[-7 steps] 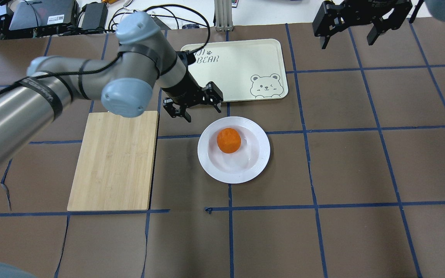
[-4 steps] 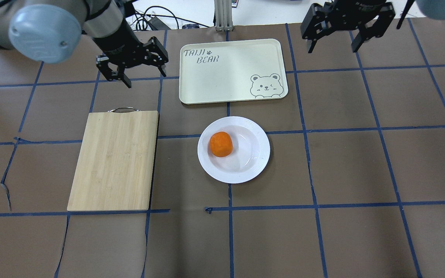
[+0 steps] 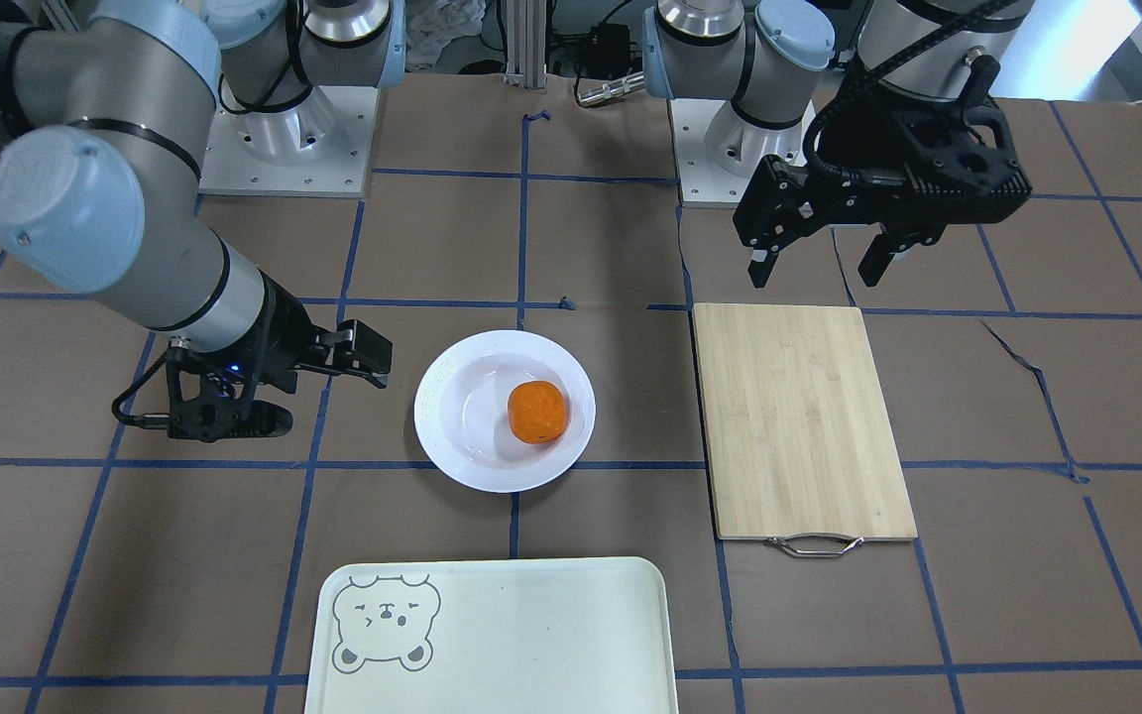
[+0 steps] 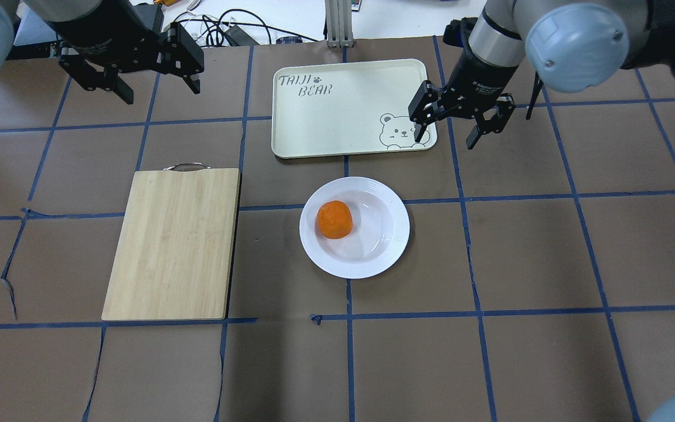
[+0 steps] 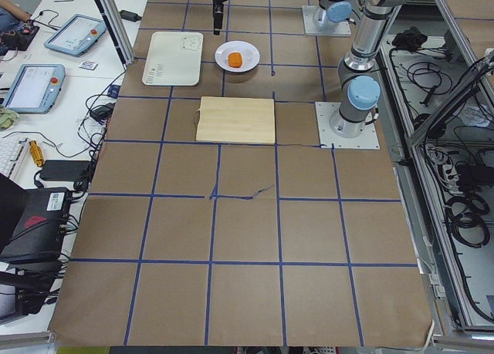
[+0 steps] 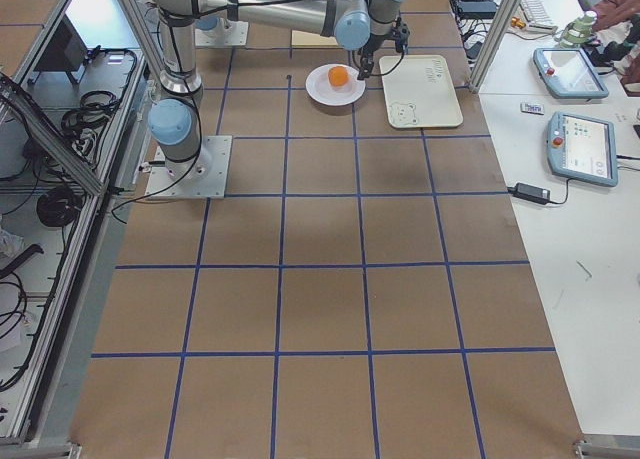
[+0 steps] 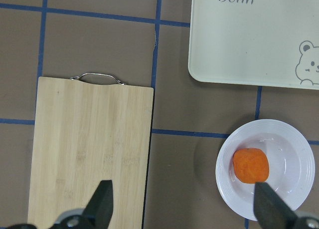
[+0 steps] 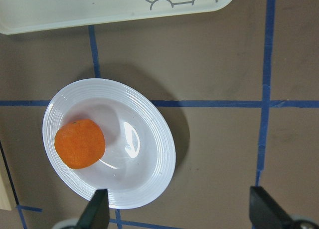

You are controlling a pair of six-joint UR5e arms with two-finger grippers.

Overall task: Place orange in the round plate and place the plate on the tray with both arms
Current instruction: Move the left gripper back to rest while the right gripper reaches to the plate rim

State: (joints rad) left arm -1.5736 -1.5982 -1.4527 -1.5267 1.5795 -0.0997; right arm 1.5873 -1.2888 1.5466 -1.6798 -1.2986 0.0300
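Note:
Next, I close my right gripper on the rim (image 3: pixel 420 389) (image 8: pixel 170 171) of the white round plate, on the side farthest from the bamboo cutting board.
The orange (image 4: pixel 334 220) lies in the left half of the white round plate (image 4: pixel 396 230), which rests on the table mid-way across. Behind it lies the cream tray (image 4: pixel 349 99), with nothing on it. My left gripper (image 4: pixel 160 92) hangs open and empty at the back left, far from the plate. My right gripper (image 4: pixel 445 140) is open and empty by the tray's bear corner, behind and to the right of the plate. In the right wrist view the plate (image 8: pixel 159 139) and orange (image 8: pixel 79 143) sit left of centre, the plate's near rim by the left of the open fingers (image 8: pixel 97 211).
A bamboo cutting board (image 4: pixel 173 243) with a metal handle lies left of the plate. Cables and electronics (image 4: pixel 226 29) line the far table edge. The two arm bases (image 3: pixel 284 139) stand at the robot's side.
My left gripper pulled away from the plate to the back left, staying open. The orange rolled slightly left in the plate. My right gripper moved down from the back right toward the tray's bear corner.

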